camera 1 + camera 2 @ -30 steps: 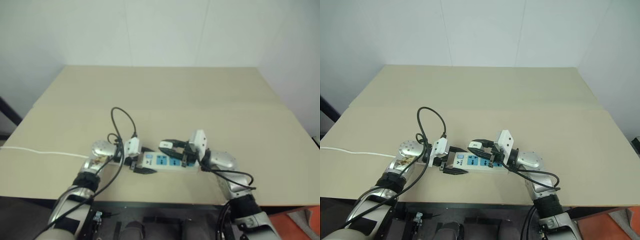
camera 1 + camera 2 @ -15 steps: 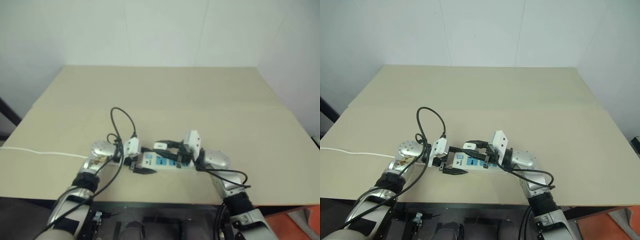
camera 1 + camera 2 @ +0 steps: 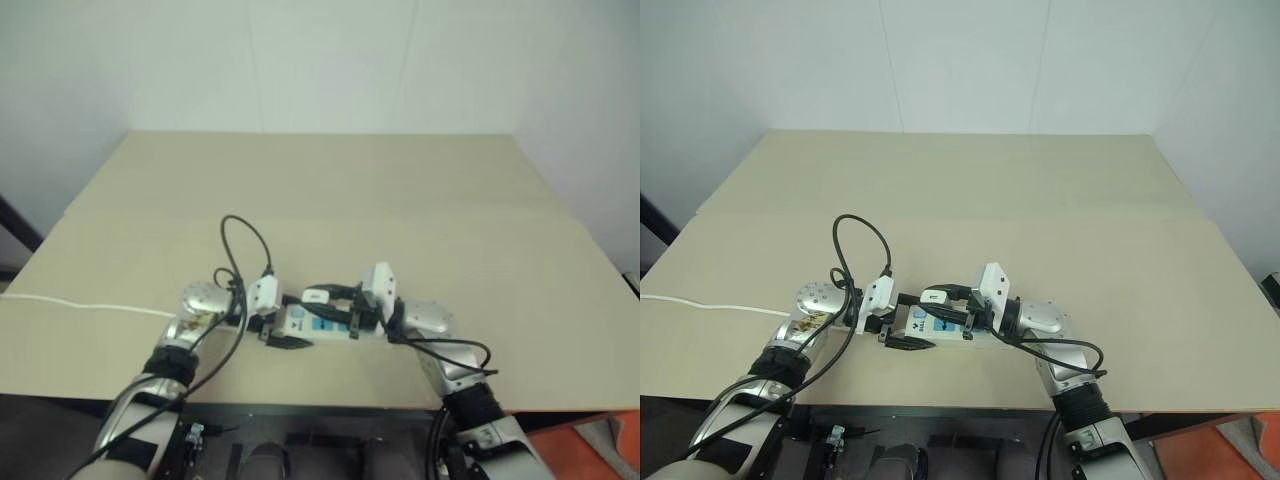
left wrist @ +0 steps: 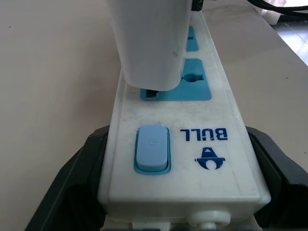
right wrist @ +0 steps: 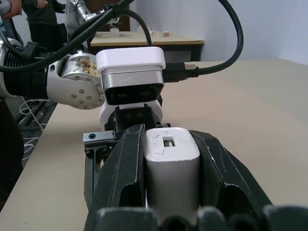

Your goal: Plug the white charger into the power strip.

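My right gripper needs to release the white charger upright in the power strip's blue socket (image 3: 322, 317) nearest the switch.
The power strip (image 3: 300, 322) lies across the tan table near its front edge, with blue socket faces and a blue switch (image 4: 152, 148). My left gripper (image 3: 284, 321) is shut on its switch end, with one black finger (image 4: 77, 178) along each long side. My right gripper (image 5: 168, 137) is shut on the white charger (image 5: 171, 163) and holds it from the right. The charger (image 4: 149, 43) stands upright over the socket nearest the switch. Its base sits at the socket face, and a dark gap shows under one edge.
A thin white cord (image 3: 80, 305) runs off to the left across the table (image 3: 330, 200). Black cables (image 3: 245, 245) loop above my left wrist. The table's front edge lies just below both arms. Walls close off the far side.
My right gripper has carried the charger a little to the left along the strip, toward the switch end. The left gripper and the strip have stayed put.
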